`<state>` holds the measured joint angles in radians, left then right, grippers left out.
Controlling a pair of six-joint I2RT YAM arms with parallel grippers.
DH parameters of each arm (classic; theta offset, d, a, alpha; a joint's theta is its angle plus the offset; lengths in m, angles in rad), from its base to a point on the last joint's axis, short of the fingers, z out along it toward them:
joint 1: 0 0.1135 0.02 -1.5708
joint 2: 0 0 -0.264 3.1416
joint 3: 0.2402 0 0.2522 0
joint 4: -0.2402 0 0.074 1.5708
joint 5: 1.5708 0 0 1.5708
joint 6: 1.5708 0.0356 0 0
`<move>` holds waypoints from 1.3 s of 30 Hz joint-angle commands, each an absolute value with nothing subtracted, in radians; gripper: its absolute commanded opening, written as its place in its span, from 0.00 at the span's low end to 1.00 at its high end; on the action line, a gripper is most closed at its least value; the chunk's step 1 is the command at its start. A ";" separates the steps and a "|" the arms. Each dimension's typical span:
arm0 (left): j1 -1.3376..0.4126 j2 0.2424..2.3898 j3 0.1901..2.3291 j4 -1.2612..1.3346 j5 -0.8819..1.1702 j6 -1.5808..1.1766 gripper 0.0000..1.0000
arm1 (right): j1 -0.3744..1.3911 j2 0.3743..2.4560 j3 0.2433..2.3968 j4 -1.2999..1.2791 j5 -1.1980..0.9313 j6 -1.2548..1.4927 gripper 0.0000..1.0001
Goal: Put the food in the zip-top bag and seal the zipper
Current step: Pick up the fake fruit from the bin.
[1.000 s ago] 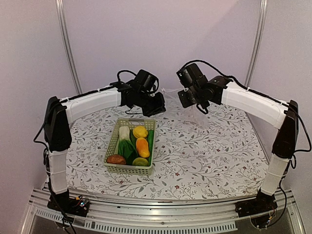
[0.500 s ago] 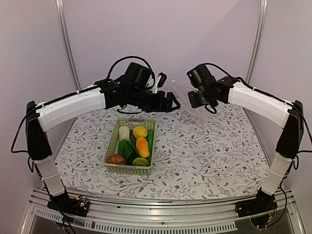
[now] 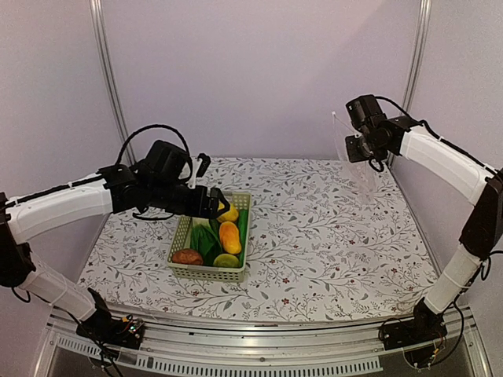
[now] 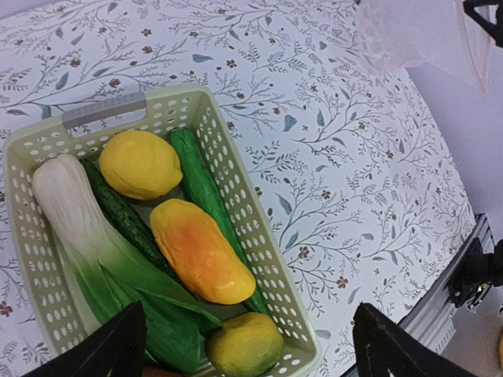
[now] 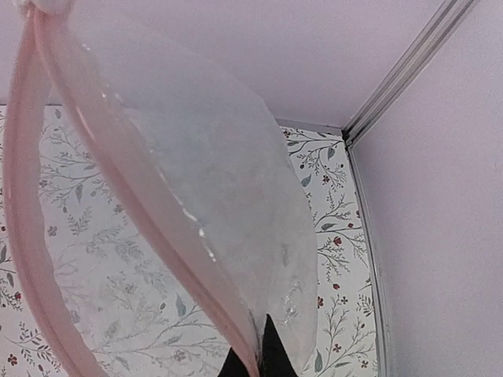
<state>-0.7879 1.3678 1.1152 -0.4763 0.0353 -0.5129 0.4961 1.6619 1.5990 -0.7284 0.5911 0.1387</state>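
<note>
My left gripper is to go next to the orange fruit that sits beside the bok choy in the basket, and close around the orange fruit's middle [image 3: 229,236] [image 4: 200,248].
The food lies in a pale green basket [image 4: 253,232]: a yellow fruit [image 4: 140,163], an orange one [image 4: 200,250], bok choy [image 4: 86,236], a cucumber [image 4: 196,184] and a yellow-green fruit [image 4: 245,344]. A reddish-brown piece [image 3: 187,257] sits at the basket's near left corner. My left gripper [image 4: 251,353] hovers open over the basket's far end [image 3: 217,206], holding nothing. My right gripper [image 5: 255,360] is shut on the zip-top bag [image 5: 228,204], which hangs in the air at the far right [image 3: 359,169]. Its pinkish zipper [image 5: 22,236] gapes open.
The basket [image 3: 206,273] stands left of centre on the floral tablecloth [image 3: 330,236]. The back wall and a metal corner post [image 3: 414,71] are close behind the right gripper [image 3: 355,147]. The table's right edge runs just beyond the hanging bag.
My left gripper has opened, let go of the bag and swung down and left to the basket. The right arm has carried the bag to the right.
</note>
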 commanded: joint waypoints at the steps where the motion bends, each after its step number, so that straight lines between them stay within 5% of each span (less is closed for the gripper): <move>1: -0.741 1.395 1.118 -0.523 -0.072 -0.478 0.91 | 0.553 1.720 1.631 -0.801 0.442 0.148 0.00; 8: -0.729 1.500 1.216 -0.616 -0.016 -0.451 0.93 | 0.630 1.768 1.510 -0.739 0.068 0.308 0.00; 18: -0.718 1.720 1.378 -0.784 0.025 -0.637 0.96 | 0.633 1.719 1.484 -0.700 0.011 0.286 0.00; 30: -0.692 1.949 1.506 -0.839 0.109 -0.700 0.73 | 0.616 1.707 1.477 -0.672 -0.053 0.289 0.00; 39: -0.683 2.037 1.534 -0.775 0.184 -0.676 0.66 | 0.611 1.692 1.447 -0.673 -0.052 0.297 0.00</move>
